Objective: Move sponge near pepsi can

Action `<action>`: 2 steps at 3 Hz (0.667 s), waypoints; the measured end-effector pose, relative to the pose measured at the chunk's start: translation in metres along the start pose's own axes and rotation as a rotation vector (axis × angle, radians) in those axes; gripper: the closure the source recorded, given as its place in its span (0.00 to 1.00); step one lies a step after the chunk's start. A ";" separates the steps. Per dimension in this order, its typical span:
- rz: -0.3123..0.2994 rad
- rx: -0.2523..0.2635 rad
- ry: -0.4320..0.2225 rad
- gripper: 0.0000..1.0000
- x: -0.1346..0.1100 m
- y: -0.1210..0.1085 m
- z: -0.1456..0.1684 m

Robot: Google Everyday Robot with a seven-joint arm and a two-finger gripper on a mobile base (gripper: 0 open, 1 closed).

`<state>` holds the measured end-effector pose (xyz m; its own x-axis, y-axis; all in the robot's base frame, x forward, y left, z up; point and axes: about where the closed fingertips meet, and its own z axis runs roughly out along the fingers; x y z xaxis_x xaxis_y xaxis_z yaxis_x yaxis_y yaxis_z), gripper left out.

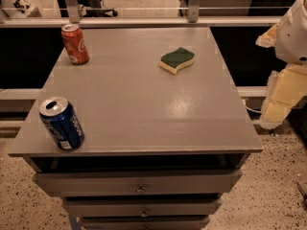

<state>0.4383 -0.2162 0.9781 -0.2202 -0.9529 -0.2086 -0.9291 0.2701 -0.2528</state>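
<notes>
I close my gripper next on the far end (186, 55) of the sponge, the end that points away from the pepsi can.
The sponge (177, 60), dark green on top over pale yellow foam, lies flat on the far right part of the grey table top (144, 104). The pepsi can (61, 123), dark blue with an opened silver top, stands upright at the near left corner. The two are far apart, on a diagonal across the table. My gripper (280, 97) hangs off the right side of the table, beyond its edge, well above the height of the top. It touches nothing, and the sponge lies well to its left.
A red-orange cola can (75, 44) stands upright at the far left corner. The table is a drawer unit with several drawers (140, 183) below the front edge. A rail and glass (144, 13) run behind it. Speckled floor (278, 186) lies to the right.
</notes>
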 end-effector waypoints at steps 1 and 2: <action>0.000 0.000 0.000 0.00 0.000 0.000 0.000; -0.061 0.035 -0.038 0.00 -0.015 -0.038 0.022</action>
<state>0.4839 -0.2091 0.9697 -0.1516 -0.9620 -0.2271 -0.9293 0.2170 -0.2989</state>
